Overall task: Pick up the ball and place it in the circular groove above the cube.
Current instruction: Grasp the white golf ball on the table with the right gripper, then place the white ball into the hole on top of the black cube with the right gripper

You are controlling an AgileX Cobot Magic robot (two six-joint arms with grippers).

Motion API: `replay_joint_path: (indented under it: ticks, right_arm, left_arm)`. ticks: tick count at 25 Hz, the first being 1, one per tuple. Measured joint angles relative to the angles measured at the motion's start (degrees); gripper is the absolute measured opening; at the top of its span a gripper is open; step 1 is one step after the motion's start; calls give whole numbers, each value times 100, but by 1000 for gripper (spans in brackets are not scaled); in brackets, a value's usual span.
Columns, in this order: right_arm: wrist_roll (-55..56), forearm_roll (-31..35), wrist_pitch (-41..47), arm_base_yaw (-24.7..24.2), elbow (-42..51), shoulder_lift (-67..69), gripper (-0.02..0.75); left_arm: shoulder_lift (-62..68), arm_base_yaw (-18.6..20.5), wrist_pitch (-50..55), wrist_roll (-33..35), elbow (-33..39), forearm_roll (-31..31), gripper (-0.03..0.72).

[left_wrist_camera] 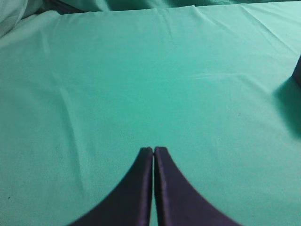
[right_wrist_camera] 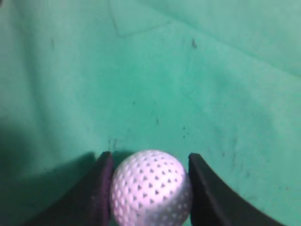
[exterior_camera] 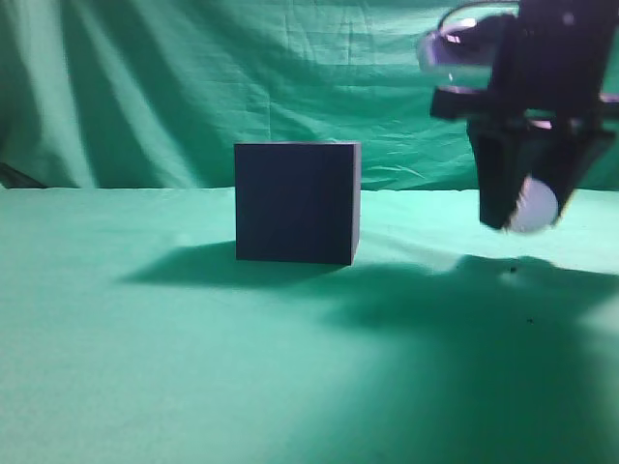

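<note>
Next, my right gripper lets go of the white ball in the groove amid the dark cube's top (exterior_camera: 305,141).
A dark cube (exterior_camera: 297,201) stands on the green cloth in the middle of the exterior view; its top face and groove are hidden at this height. My right gripper (exterior_camera: 525,208) hangs to the right of the cube, above the cloth, shut on a white dimpled ball (exterior_camera: 535,205). In the right wrist view the ball (right_wrist_camera: 151,188) sits between the two dark fingers (right_wrist_camera: 149,162). My left gripper (left_wrist_camera: 154,149) is shut and empty over bare cloth; it does not show in the exterior view.
Green cloth (exterior_camera: 193,367) covers the table and hangs as a backdrop (exterior_camera: 193,77). A dark edge of the cube (left_wrist_camera: 297,70) and its shadow show at the right border of the left wrist view.
</note>
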Motion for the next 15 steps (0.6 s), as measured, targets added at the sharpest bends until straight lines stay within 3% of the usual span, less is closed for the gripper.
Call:
replay_joint_path:
  ticks: [6,15]
  right_arm:
    - [-31,392,564,130,-1123,-365,309]
    - [-779,1156,-56,1355,-1706,-249,309]
  left_arm:
    - [0,0,0,0,0,0,0]
    - [0,0,0,0,0,0,0]
